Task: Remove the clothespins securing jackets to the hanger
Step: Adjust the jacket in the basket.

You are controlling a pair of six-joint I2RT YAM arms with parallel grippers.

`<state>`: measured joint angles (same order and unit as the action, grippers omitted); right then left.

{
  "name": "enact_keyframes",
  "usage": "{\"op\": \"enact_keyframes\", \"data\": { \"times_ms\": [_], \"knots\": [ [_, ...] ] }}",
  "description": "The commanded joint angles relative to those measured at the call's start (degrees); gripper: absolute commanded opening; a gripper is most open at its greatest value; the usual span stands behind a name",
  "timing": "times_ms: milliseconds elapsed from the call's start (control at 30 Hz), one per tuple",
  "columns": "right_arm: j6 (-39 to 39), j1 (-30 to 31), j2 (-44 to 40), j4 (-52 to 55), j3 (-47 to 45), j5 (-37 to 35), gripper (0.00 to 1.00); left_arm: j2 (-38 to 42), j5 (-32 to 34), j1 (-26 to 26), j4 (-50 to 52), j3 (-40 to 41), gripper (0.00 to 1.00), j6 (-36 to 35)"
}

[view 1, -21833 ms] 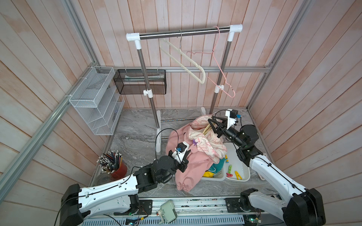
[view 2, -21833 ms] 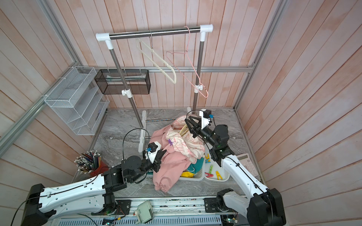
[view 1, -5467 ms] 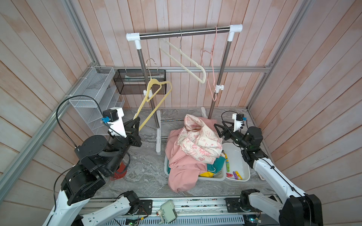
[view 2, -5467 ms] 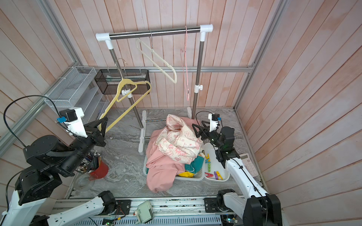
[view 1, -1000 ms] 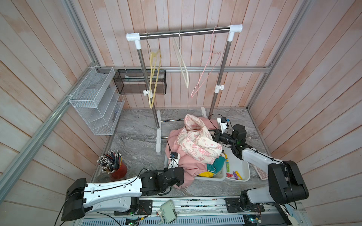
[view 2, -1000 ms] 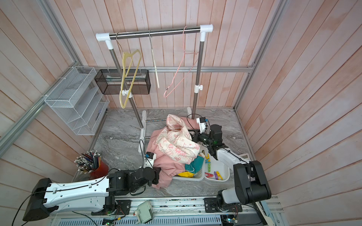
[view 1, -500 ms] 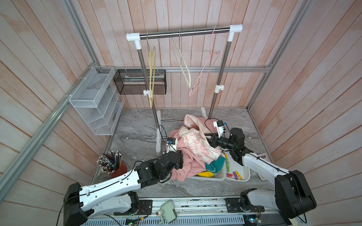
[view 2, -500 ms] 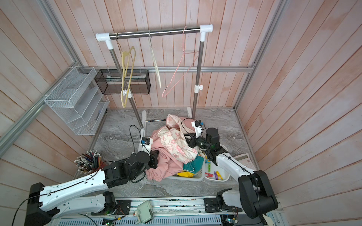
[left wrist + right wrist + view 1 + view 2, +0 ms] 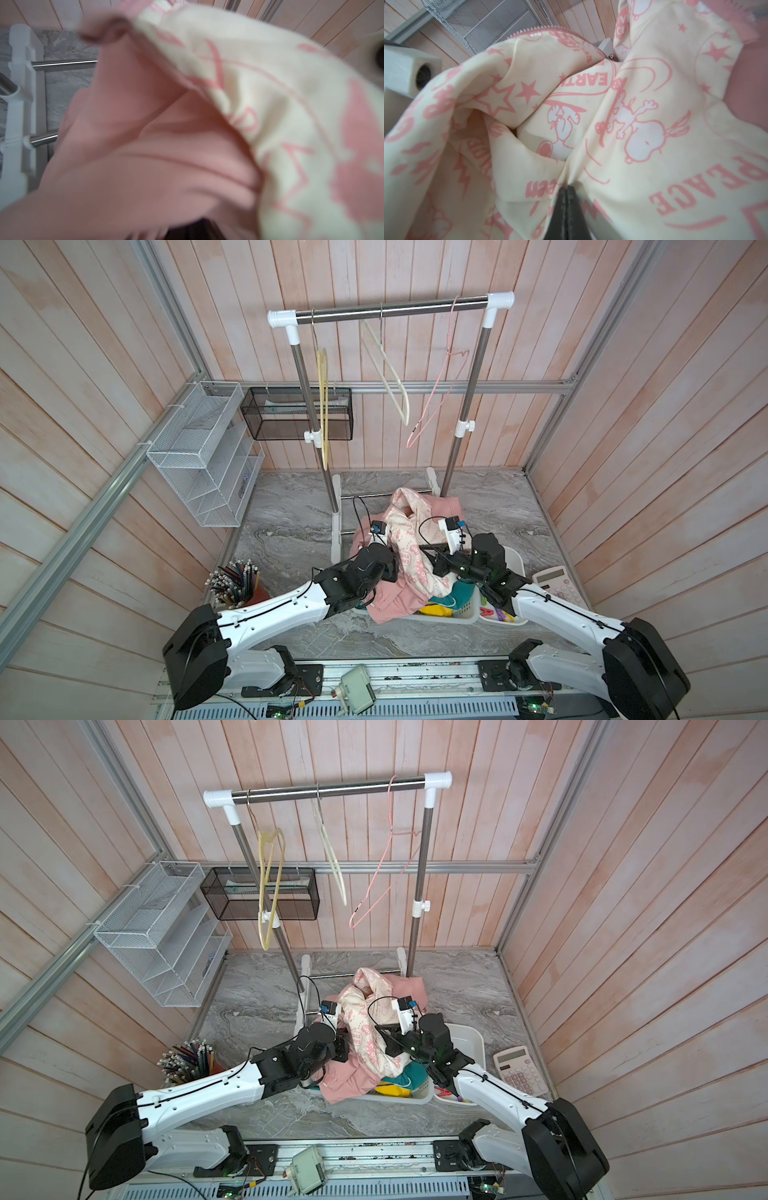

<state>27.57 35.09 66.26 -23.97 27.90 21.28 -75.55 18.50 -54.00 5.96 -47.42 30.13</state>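
The cream lining is bunched up across the pink jacket, so I need to let go of the pink cloth with my left gripper and take the lining (image 9: pixel 404 561) beside its pink edge.
The pink jacket (image 9: pixel 409 539) (image 9: pixel 365 1011) with cream pink-print lining lies on top of the pile in a white basket (image 9: pixel 457 619). Under it show the teal jacket (image 9: pixel 461 597) and the yellow jacket (image 9: pixel 432 609). My left gripper (image 9: pixel 388 568) (image 9: pixel 193 226) is shut at the pink jacket's left side, its jaws buried in pink cloth (image 9: pixel 145 145). On the jacket's right side, my right gripper (image 9: pixel 436 568) (image 9: pixel 566 188) is shut, pinching a fold of the cream lining (image 9: pixel 633 104). Several coloured clothespins (image 9: pixel 494 612) lie in a small white bin (image 9: pixel 515 560). Three hangers, yellow (image 9: pixel 323 406), cream (image 9: pixel 388 377) and pink (image 9: pixel 436 406), hang bare.
The clothes rack (image 9: pixel 390 310) stands behind the basket, its white feet beside the left arm. A calculator (image 9: pixel 557 585) lies at the right. At the left stands a cup of pencils (image 9: pixel 235 585). A wire shelf (image 9: pixel 203 456) and a black mesh basket (image 9: pixel 297 414) hang on the wall.
My left arm has come up from low in front of the basket to the pink jacket's left side. The right gripper has moved in toward the jacket, which now bunches higher between them.
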Motion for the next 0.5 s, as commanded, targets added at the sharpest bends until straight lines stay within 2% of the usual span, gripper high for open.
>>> {"op": "enact_keyframes", "data": {
  "times_ms": [0, 167, 333, 433, 467],
  "knots": [
    [3.27, 2.34, 1.78, 5.72, -2.66, -7.1, 0.0, -3.04, -4.87, 1.21, -2.09, 2.22, 0.0, 2.45],
    [4.66, 2.67, 3.6, 9.27, -3.83, -12.46, 0.0, -5.25, -8.63, 2.67, 0.0, 5.82, 0.0, 6.44],
    [5.62, 4.1, 5.69, 10.81, -4.96, -15.61, 0.0, -5.85, -9.4, 3.58, 4.63, 6.94, 0.01, 9.18],
    [5.25, 4.11, 8.83, 12.44, -4.27, -15.49, 0.0, -4.91, -10.24, 4.34, 8.02, 5.91, 0.3, 10.25],
    [4.85, 4.11, 9.74, 13.11, -3.81, -15.37, 0.0, -3.81, -9.9, 4.36, 9.91, 5.0, 0.43, 10.74]
  ]
}}
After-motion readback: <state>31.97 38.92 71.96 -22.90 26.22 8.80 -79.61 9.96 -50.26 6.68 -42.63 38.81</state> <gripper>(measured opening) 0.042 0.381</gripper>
